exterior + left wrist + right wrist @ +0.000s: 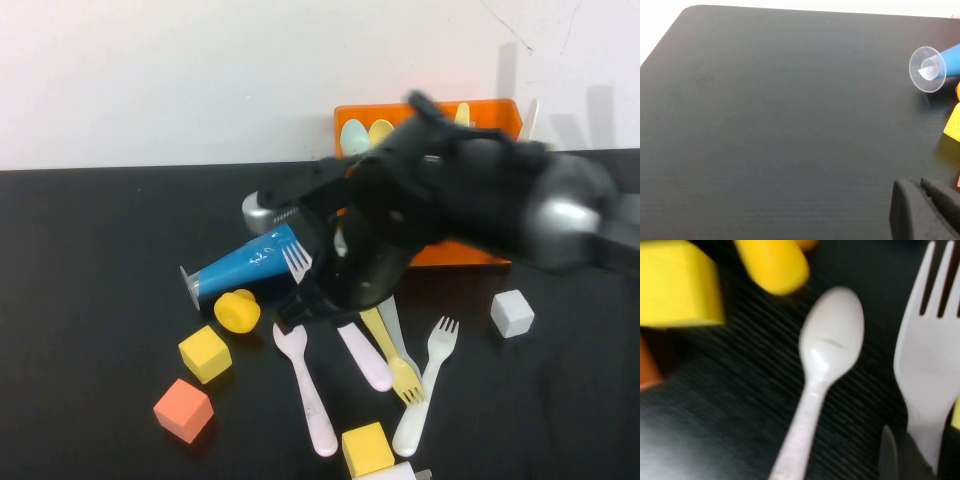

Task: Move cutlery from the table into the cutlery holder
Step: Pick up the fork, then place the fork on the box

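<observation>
The robot's right gripper will release the pale pink fork in the middle compartment of the orange cutlery holder (445, 182). The fork now hangs in front of the blue cup.
My right gripper (318, 288) hangs low over the middle of the black table (90, 300), shut on the handle of a pale pink fork (296, 262) whose tines point up in front of the blue cup. In the right wrist view the gripper (920, 455) holds this fork (926, 365) above a pink spoon (830, 345) lying on the table. A pink spoon (306, 388), a yellow fork (396, 362), a pale grey knife (394, 322) and a white fork (428, 385) lie on the table. The orange cutlery holder (490, 118) stands at the back, with spoons (356, 135) in it. My left gripper (922, 212) is shut and empty over bare table.
A blue cone cup (245, 265) lies on its side; its clear base (927, 69) shows in the left wrist view. A yellow round piece (237, 310), yellow cubes (205, 353) (367, 448), an orange cube (183, 410) and a white cube (512, 312) lie around the cutlery.
</observation>
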Robot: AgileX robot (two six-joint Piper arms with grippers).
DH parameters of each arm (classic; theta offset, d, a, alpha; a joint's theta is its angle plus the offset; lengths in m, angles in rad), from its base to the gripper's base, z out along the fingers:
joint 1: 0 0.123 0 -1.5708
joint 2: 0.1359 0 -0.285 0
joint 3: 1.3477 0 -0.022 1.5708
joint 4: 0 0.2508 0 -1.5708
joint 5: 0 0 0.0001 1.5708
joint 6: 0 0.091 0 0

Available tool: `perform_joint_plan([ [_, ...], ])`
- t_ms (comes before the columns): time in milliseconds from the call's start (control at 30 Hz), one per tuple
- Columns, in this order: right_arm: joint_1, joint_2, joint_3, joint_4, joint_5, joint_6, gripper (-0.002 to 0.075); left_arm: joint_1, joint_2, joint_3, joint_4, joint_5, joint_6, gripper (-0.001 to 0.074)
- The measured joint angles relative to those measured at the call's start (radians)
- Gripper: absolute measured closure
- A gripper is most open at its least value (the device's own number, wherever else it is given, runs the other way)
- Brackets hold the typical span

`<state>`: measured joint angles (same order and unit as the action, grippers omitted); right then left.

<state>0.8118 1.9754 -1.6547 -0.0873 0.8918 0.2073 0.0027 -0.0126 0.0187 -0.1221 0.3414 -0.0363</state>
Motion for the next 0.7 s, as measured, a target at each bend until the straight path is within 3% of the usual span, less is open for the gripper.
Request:
perform_joint_plan([
  [200, 0.014, -0.261, 0.358, -0.002, -0.419, 0.009, 0.0602, 0.000, 0.000, 0.000, 0.000, 0.000, 0.000, 0.0736],
  [367, 0.014, -0.458, 0.685, 0.000, -0.995, -0.044, 0.0602, 0.000, 0.000, 0.000, 0.000, 0.000, 0.000, 0.0736],
  [467, 0.012, -0.520, 0.824, 0.113, -1.274, -0.169, 0.0602, 0.000, 0.000, 0.000, -0.002, 0.000, -0.002, 0.0736],
  [567, -0.001, -0.554, 0.882, 0.289, -1.432, -0.311, 0.0602, 0.000, 0.000, 0.000, -0.002, 0.000, -0.002, 0.0736],
  [700, -0.070, -0.567, 0.882, 0.440, -1.507, -0.473, 0.0602, 0.000, 0.000, 0.000, -0.002, 0.000, -0.002, 0.0736],
])
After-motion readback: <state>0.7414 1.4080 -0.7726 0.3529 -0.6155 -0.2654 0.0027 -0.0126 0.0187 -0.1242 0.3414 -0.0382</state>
